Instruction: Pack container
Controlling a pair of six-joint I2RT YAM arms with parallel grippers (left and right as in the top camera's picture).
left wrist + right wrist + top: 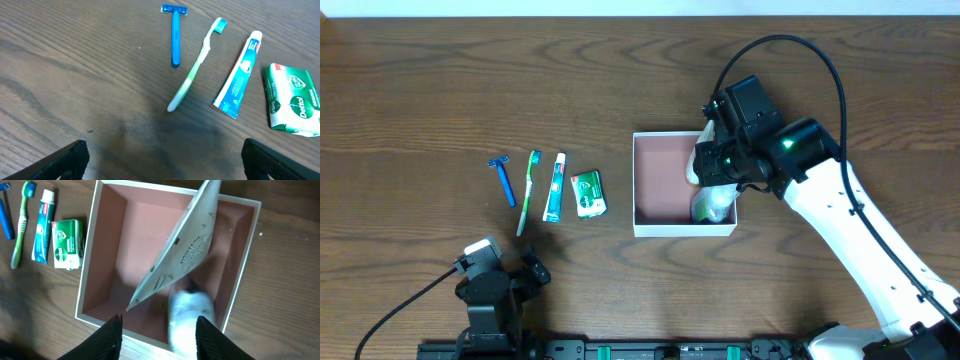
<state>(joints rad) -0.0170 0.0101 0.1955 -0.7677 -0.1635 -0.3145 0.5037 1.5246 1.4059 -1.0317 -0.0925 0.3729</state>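
I need to move my left gripper to the blue razor next and close it on the razor's handle [504, 177] [175, 29], just below the razor's head.
The container [660, 231] is a shallow white-walled square box with a pink-brown inside, at the table's middle; it also shows in the right wrist view [87, 265]. A white Pantene pouch [185, 250] leans tilted inside it [700, 160]. A blurred white and green bottle [192, 312] sits at the box's right near corner [713, 205]. My right gripper [162, 335] is open over that side of the box [720, 170]; the bottle shows between its fingers, nearer the right one. My left gripper [162, 160] is open and empty near the front left [507, 258].
Left of the box lie a blue razor [505, 182], a green toothbrush [528, 190], a toothpaste tube [554, 187] and a green soap pack [588, 193] in a row. The left wrist view shows them ahead: razor [175, 35], toothbrush [195, 67], tube [240, 75], soap [292, 100].
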